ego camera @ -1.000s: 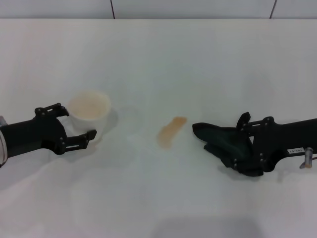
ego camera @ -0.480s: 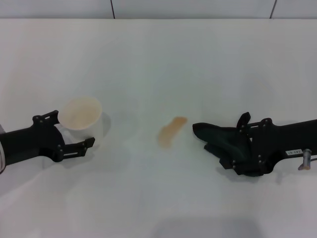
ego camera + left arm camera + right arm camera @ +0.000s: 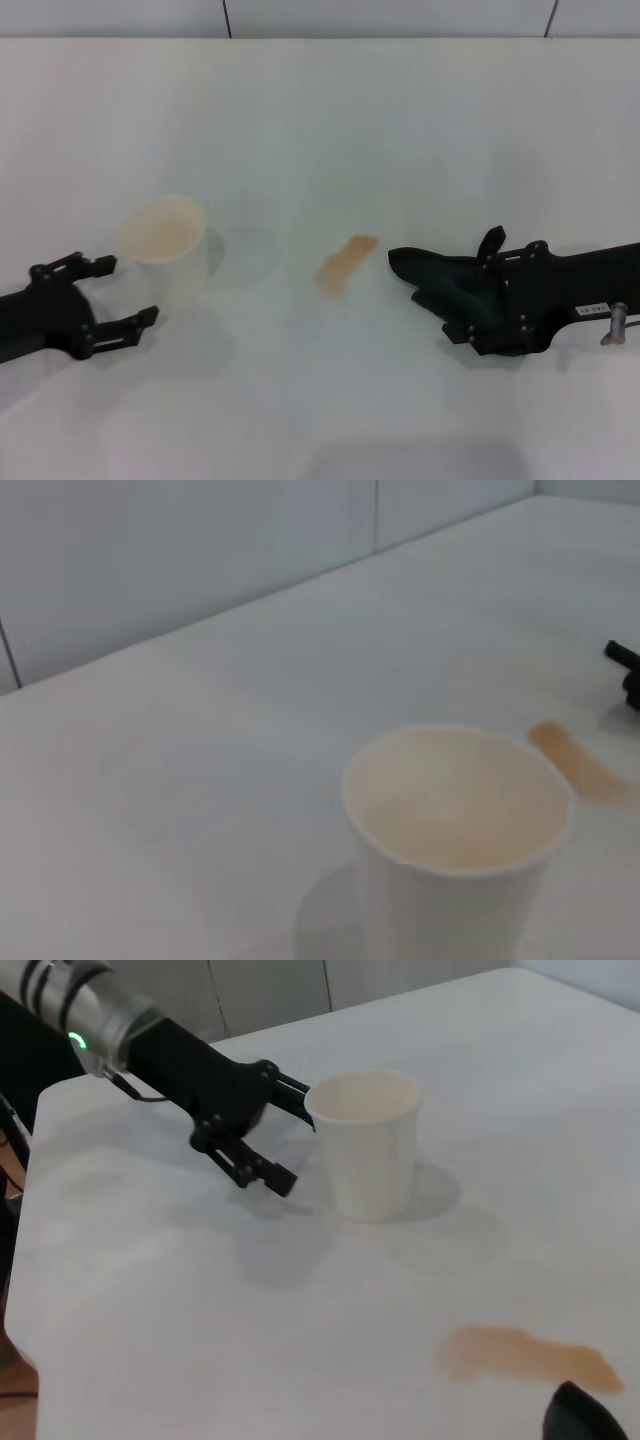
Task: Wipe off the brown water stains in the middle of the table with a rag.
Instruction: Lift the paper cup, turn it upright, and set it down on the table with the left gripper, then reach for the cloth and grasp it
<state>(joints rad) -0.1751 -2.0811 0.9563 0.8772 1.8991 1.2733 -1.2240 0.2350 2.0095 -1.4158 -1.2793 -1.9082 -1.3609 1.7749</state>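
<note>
My right gripper is almost flat over the rag, fingertips spread; I will lift it clear, tip it downward and pinch the cloth (image 3: 480, 288) from above before wiping.
The brown water stains (image 3: 345, 265) lie as a pale orange smear in the middle of the white table (image 3: 320, 120); they also show in the wrist views (image 3: 585, 770) (image 3: 525, 1353). Just to the right of the smear lies the dark rag (image 3: 440, 272), its tip (image 3: 580, 1420) a short gap from the stain. My right gripper (image 3: 472, 292) is shut on the rag, low over the table. At the left, my left gripper (image 3: 128, 290) (image 3: 290, 1132) is open and stands apart from a cup.
An upright whitish plastic cup (image 3: 165, 245) (image 3: 455, 830) (image 3: 368, 1145) with a brownish tint inside stands left of the stain, beside the left gripper. A wall runs along the table's far edge.
The left gripper has carried the cup a little left, let go of it and drawn back toward the near left. The right gripper and rag have hardly moved.
</note>
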